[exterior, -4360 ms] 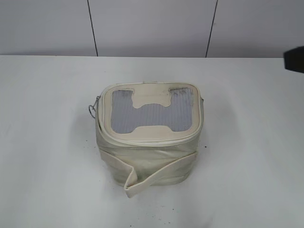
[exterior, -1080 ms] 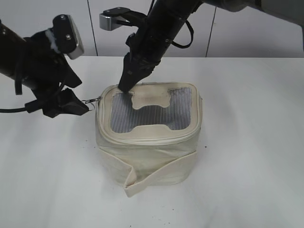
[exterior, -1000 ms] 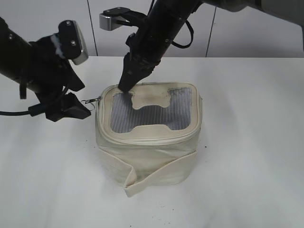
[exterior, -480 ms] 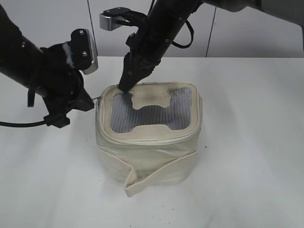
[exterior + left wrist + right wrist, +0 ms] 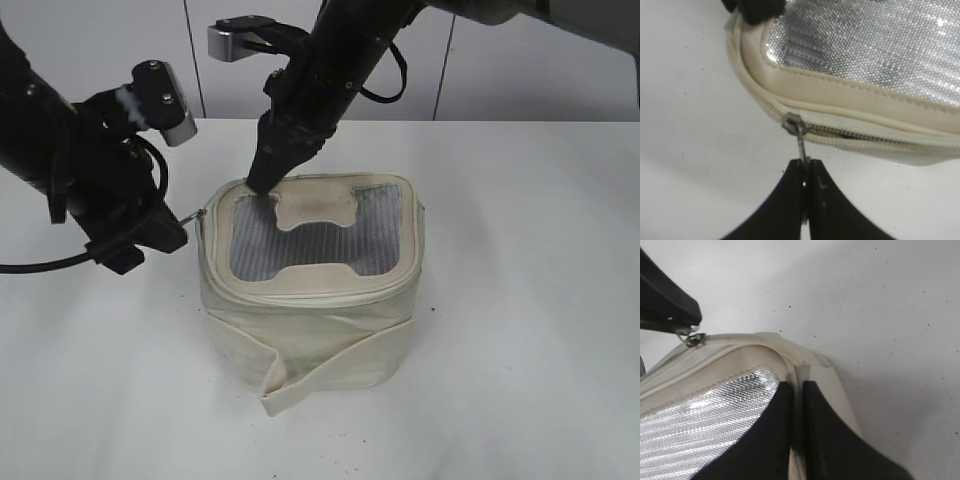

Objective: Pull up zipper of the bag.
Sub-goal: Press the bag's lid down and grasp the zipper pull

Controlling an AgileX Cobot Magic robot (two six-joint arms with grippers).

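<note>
Next, my left gripper releases the ring pull, now on the zip track, on the front of the bag, just below the lid's edge (image 5: pixel 354 317).
The cream bag (image 5: pixel 310 330) stands mid-table with its grey mesh lid up. The zipper (image 5: pixel 310 297) runs round the lid edge. My left gripper (image 5: pixel 180 230) is at the bag's left side. In the left wrist view it (image 5: pixel 805 162) is shut on the wire ring pull of a silver slider (image 5: pixel 791 122) on the zip track (image 5: pixel 875 144). My right gripper (image 5: pixel 258 186) presses on the lid's back left corner. In the right wrist view its fingers (image 5: pixel 797 386) pinch the bag's cream lid rim (image 5: pixel 805 365). The slider (image 5: pixel 694 339) shows there too.
The bag's loose cream strap (image 5: pixel 330 372) hangs across its front and ends in a fold at the lower left. The white table (image 5: pixel 520 300) spreads around the bag, and a panelled wall (image 5: pixel 540 60) stands behind.
My left arm has swung round beside the bag's left edge and dropped to the ring pull. The right arm has moved across and down to the bag.
</note>
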